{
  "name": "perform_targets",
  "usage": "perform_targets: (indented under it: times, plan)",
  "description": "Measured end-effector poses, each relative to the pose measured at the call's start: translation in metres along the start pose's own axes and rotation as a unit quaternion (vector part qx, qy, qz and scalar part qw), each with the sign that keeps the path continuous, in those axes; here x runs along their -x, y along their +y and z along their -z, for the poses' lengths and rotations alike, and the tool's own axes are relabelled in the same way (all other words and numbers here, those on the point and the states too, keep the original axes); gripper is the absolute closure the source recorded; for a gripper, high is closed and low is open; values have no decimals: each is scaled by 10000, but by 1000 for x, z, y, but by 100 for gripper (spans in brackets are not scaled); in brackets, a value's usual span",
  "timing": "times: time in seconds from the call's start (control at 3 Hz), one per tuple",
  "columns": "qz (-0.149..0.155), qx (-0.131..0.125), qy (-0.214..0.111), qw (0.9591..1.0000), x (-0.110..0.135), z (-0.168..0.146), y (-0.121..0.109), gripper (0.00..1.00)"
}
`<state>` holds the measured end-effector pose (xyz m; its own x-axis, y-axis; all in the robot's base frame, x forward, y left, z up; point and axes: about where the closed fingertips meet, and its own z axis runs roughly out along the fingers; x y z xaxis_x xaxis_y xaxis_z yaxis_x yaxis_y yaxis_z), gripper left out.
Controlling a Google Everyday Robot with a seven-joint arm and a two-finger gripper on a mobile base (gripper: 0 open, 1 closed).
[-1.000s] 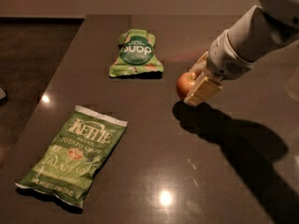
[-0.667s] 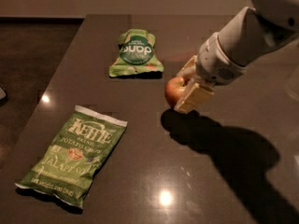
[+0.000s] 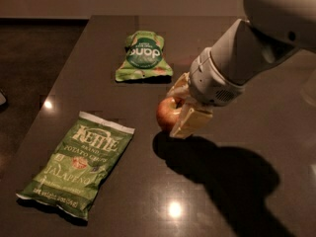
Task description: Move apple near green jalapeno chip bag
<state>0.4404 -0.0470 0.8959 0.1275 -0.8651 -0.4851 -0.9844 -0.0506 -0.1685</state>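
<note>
My gripper will let go of the apple on the table (image 3: 149,149) next to the far end of the green jalapeno chip bag.
The small red and yellowish apple (image 3: 167,113) sits between the fingers of my gripper (image 3: 178,110), which is shut on it and holds it just above the dark table near the middle. One cream finger (image 3: 192,123) shows in front of the apple, the other behind it. The green jalapeno chip bag (image 3: 78,162), a long light-green Kettle bag, lies flat at the front left of the table, a short gap to the left of and below the apple. My white arm comes in from the upper right.
A smaller squat green pouch (image 3: 143,56) with a dark round label lies at the back of the dark table (image 3: 237,191). The table's left edge runs diagonally beside the chip bag. My arm casts a large shadow on the table at the front right.
My gripper has carried the apple to the left and toward the front, closer to the Kettle bag. Both bags have stayed where they were.
</note>
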Motion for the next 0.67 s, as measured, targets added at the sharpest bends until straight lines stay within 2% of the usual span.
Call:
perform_targets:
  times: [0.67]
  plan:
    - [402,213,23,9990,20,-19,23,100]
